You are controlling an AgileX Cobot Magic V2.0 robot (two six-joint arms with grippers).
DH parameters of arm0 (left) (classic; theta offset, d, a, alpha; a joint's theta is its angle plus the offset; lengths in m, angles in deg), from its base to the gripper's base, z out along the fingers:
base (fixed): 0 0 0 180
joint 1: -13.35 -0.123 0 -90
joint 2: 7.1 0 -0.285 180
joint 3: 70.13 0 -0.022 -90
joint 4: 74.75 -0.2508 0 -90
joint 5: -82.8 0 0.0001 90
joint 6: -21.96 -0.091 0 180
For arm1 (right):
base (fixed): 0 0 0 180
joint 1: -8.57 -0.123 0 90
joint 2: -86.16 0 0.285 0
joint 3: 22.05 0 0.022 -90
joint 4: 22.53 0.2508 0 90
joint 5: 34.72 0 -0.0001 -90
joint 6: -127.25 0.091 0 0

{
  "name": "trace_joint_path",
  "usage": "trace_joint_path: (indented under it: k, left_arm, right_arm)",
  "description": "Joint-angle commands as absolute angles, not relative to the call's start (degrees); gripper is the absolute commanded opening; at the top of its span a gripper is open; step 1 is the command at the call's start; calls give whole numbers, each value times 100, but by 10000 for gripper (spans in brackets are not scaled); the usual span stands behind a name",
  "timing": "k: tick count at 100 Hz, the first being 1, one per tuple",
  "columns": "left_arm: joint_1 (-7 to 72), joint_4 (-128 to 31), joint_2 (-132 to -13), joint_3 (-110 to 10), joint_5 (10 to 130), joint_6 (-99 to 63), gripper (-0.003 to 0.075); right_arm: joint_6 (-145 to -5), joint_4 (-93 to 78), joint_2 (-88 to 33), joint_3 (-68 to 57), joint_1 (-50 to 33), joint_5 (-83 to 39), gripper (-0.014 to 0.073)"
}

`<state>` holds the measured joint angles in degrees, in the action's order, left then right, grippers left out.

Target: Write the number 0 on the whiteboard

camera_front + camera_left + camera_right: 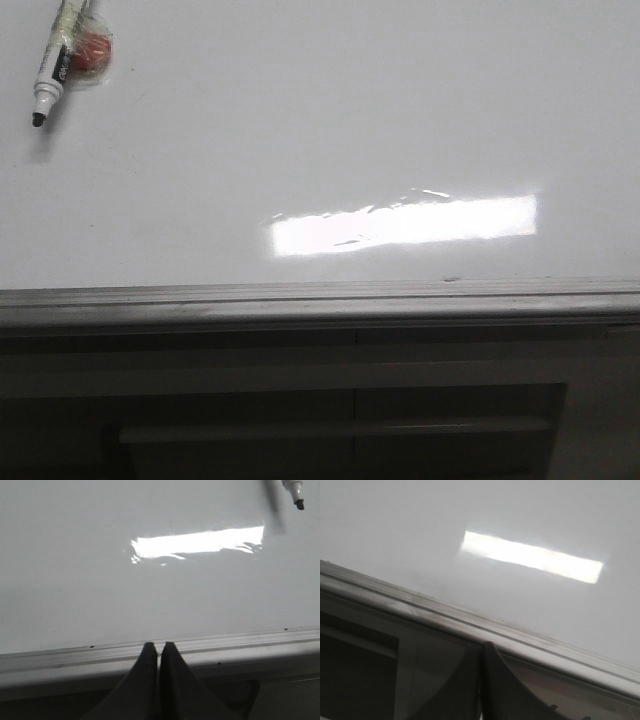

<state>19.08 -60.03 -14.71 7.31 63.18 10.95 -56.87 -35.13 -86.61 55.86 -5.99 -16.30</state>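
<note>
The left gripper will go to the marker next and close on the lower body (53,77), between the marker's black tip and the red wrapped object.
The whiteboard (300,120) lies flat, glossy white, with a grey metal rail (320,298) along its near edge and a bright rectangular glare (405,224). No number 0 shows on it. A black-tipped marker (52,65) lies uncapped at the far left corner; its tip also shows in the left wrist view (298,501). My left gripper (159,645) is shut and empty over the rail (160,650), short of the whiteboard (100,580). My right gripper (482,646) is shut and empty just below the rail (470,622) of the whiteboard (520,520). Neither gripper shows in the front view.
A small red object in clear wrap (92,52) lies beside the marker. A dark panelled cabinet front (330,420) stands below the board's rail, also seen in the right wrist view (360,675).
</note>
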Motion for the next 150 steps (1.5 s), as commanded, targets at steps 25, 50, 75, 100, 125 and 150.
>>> trace_joint_path:
  k: [25,50,75,100,125,150]
  left_arm:
    - [1912,-5920,-1303,919,6547,1151,-20]
    - [1912,-5920,-1303,919,6547,1151,-20]
    - [1912,-6014,-1303,919,6547,1151,-20]
    - [1912,-3918,-1303,919,6811,1151,-20]
    - [1912,-2537,-1303,919,6811,1151,-20]
    - [1912,-678,-1303,919,6789,1151,-20]
  right_arm:
    - [-5674,-3609,-8770,5658,-571,-1761,-58]
    - [-5674,-3609,-8770,5658,-571,-1761,-58]
    - [-5674,-3609,-8770,5658,-571,-1761,-58]
    - [-5674,-6343,-8770,5658,-571,-2353,-58]
    - [-5674,-6718,-8770,5565,-571,-3399,-58]
    - [-4715,-5077,-8770,5651,-571,-4383,-57]
